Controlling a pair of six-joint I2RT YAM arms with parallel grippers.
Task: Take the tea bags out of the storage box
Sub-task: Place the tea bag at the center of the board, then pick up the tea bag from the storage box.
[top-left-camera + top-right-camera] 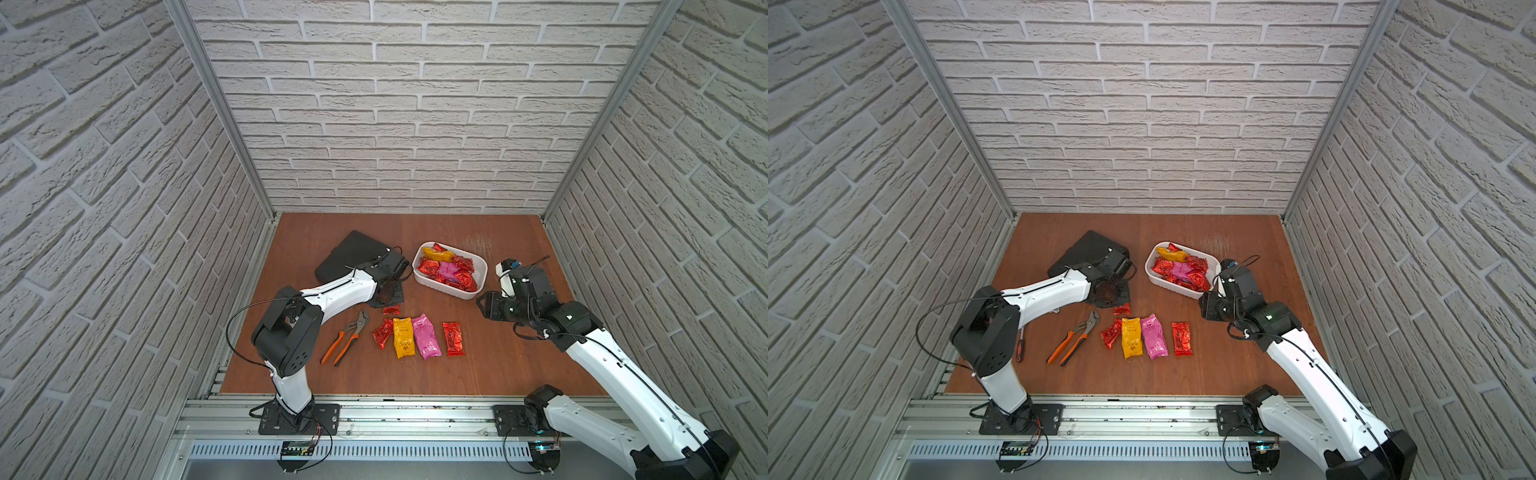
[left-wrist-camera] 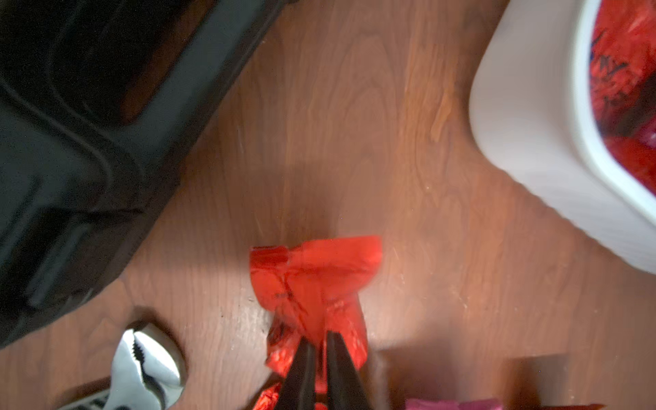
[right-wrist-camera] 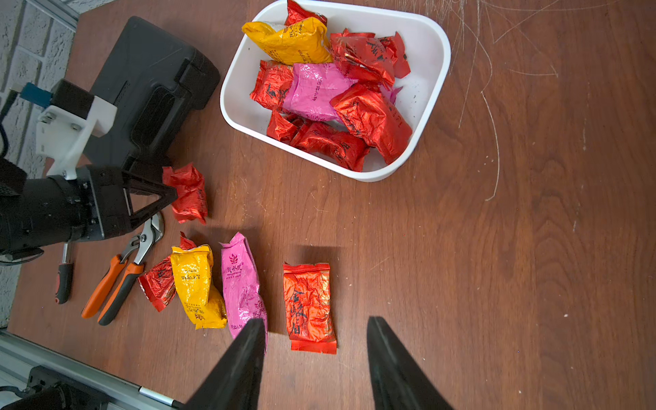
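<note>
The robot's right gripper needs to next move to the yellow tea bag inside the white storage box and close on the yellow tea bag's middle (image 1: 438, 255) (image 3: 294, 41).
The white storage box (image 1: 440, 289) (image 3: 433, 32) sits at the back right of the table and holds several tea bags (image 1: 449, 270) (image 3: 330, 92): mostly red, one yellow, one pink. Four more lie in a row in front of it: red (image 1: 382, 332), yellow (image 1: 403, 337), pink (image 1: 427, 336), red (image 1: 453, 338). My left gripper (image 2: 321, 337) is low over the table left of the box. Its narrow jaws pinch a crumpled red tea bag (image 2: 312, 280) (image 3: 188, 193). My right gripper (image 3: 316, 321) hangs open and empty above the table, near the row's right-hand red bag.
A black tool case (image 1: 353, 253) lies at the back left, close behind my left gripper. Orange-handled pliers (image 1: 347, 336) lie left of the row of bags, with a screwdriver (image 1: 1020, 349) further left. Brick walls close in three sides.
</note>
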